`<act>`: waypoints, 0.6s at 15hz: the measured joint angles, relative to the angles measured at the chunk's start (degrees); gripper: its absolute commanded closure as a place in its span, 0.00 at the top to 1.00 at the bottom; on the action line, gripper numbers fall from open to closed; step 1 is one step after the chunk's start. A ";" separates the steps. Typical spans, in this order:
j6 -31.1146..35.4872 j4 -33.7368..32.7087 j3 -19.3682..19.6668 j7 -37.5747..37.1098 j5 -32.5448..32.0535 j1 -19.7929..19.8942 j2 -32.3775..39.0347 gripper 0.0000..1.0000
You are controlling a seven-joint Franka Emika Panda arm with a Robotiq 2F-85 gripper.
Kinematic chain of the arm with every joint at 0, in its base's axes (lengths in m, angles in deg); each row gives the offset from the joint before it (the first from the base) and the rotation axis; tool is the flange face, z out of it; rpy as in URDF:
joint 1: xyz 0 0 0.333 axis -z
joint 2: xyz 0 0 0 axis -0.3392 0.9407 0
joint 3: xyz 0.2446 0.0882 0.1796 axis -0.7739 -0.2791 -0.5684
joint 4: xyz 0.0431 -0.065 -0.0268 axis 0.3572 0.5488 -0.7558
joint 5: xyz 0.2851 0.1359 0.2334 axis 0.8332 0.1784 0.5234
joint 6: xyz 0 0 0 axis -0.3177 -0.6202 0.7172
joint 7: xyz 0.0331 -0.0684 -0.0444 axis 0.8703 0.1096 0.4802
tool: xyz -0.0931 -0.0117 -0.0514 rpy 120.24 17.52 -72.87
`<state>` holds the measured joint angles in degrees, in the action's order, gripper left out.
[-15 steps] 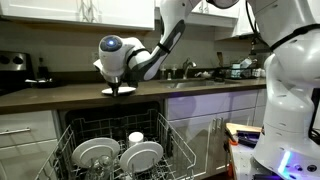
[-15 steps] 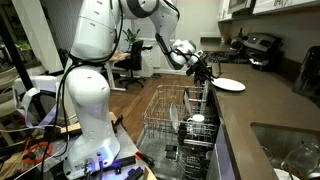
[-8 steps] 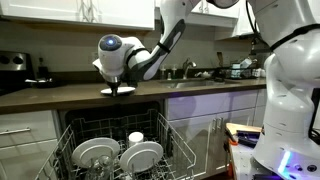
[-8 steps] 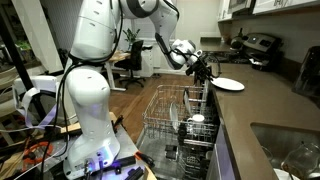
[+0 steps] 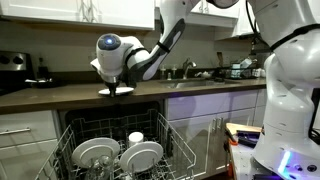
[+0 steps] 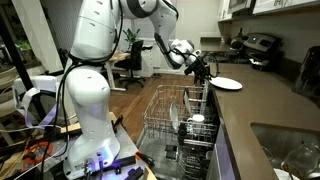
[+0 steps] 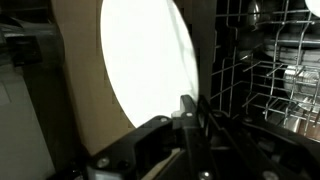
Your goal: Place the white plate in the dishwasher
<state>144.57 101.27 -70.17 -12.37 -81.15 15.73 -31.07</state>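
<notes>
My fingers pinch just the white plate's outer edge, so next I will open and draw back a little from the plate's rim point(image 7: 178, 92) instead of lifting it yet.
The white plate point(image 5: 119, 90) lies on the dark countertop just above the open dishwasher; it also shows in an exterior view point(image 6: 229, 84) and fills the upper middle of the wrist view point(image 7: 148, 70). My gripper point(image 5: 113, 86) point(image 6: 208, 76) is shut on the plate's rim, and in the wrist view the dark fingers point(image 7: 190, 112) clamp its lower edge. The dishwasher's wire rack point(image 5: 185, 150) point(image 6: 163, 112) is pulled out below the counter; it shows at the right of the wrist view point(image 7: 268, 75).
The rack holds two white plates point(image 5: 97, 153) point(image 5: 141, 155) and a small white cup point(image 5: 136, 137). A stove point(image 5: 15, 65) stands at the counter's far end. Dishes and bottles point(image 5: 200, 72) crowd the sink area point(image 6: 290, 150). White cabinet drawers point(image 5: 25, 135) flank the dishwasher.
The gripper and the plate have shifted very slightly along the counter; otherwise the scene is the same.
</notes>
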 measured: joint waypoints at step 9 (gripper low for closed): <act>0.05 0.23 -0.47 0.04 1.29 -0.08 0.16 0.61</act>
<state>144.62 101.49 -70.63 -12.33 -79.86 15.65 -30.90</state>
